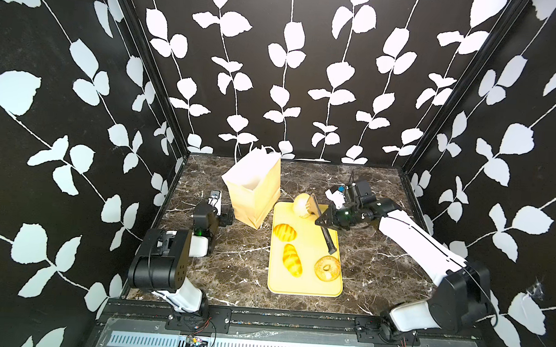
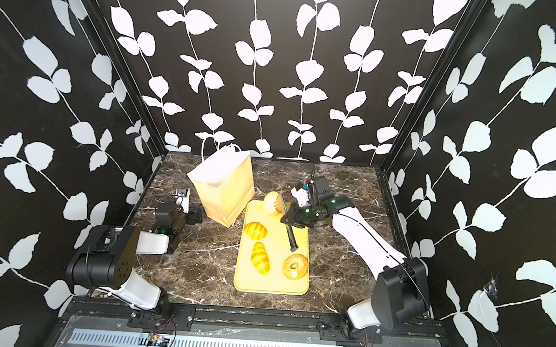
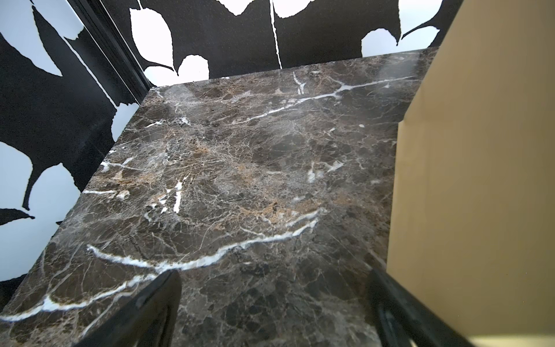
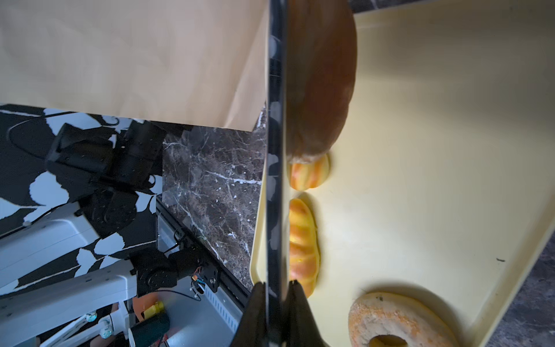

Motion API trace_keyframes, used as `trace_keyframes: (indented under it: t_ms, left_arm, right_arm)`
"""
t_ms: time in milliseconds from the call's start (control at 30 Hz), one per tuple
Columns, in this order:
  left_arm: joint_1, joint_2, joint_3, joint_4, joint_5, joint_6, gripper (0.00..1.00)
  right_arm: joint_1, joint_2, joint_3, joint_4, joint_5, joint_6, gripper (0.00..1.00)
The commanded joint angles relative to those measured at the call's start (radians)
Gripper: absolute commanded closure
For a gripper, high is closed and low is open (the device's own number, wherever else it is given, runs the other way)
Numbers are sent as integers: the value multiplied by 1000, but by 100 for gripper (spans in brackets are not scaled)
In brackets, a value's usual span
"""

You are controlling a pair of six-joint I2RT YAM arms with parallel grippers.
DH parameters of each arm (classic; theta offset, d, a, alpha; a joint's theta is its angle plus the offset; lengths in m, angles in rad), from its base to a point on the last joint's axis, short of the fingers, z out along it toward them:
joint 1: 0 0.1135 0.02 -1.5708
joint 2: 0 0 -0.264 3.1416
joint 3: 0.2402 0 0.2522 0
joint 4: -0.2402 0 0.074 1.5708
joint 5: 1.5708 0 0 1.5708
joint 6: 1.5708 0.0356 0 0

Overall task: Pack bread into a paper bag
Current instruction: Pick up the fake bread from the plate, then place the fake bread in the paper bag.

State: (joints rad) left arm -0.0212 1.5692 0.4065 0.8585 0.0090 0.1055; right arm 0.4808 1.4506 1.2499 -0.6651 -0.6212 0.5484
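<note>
The robot's right gripper needs to release the round brown bun with the tongs inside the tan paper bag's opening (image 1: pixel 248 183). The bun now stands over the yellow tray's far end.
The tan paper bag (image 1: pixel 252 186) (image 2: pixel 223 187) stands upright and open at the back left. My right gripper (image 1: pixel 320 220) (image 4: pixel 277 285) is shut on the black metal tongs (image 1: pixel 324 230) (image 4: pixel 276 150). The tongs' far end is against a round brown bun (image 1: pixel 301 205) (image 4: pixel 321 90), which stands on edge over the yellow tray's far end. On the tray (image 1: pixel 302 288) lie a scored oval roll (image 1: pixel 284 231), a long ridged yellow roll (image 1: pixel 292 259) and a bagel (image 1: pixel 327 268). My left gripper (image 1: pixel 226 217) (image 3: pixel 276 306) is open and empty beside the bag (image 3: pixel 480 180).
The brown marble table (image 1: pixel 380 269) is walled on three sides by black panels with white leaves (image 1: pixel 276 65). The bag stands just left of the tray's far corner. A black rail (image 1: pixel 278 316) runs along the table's front edge.
</note>
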Motion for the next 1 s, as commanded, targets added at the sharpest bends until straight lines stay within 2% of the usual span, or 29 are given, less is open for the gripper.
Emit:
trace_keyframes:
  t_ms: [0, 433, 767, 967]
  left_arm:
    - [-3, -18, 11, 0, 0, 4, 2]
    - [-3, -18, 11, -2, -1, 5, 2]
    - [-3, -18, 11, -2, 0, 5, 2]
    - [-3, -19, 11, -2, -1, 5, 1]
  right_arm:
    - [60, -26, 137, -52, 12, -19, 100]
    - [224, 108, 590, -148, 36, -47, 100]
    - [261, 364, 913, -195, -25, -102, 100]
    - [263, 482, 1011, -202, -60, -113, 100]
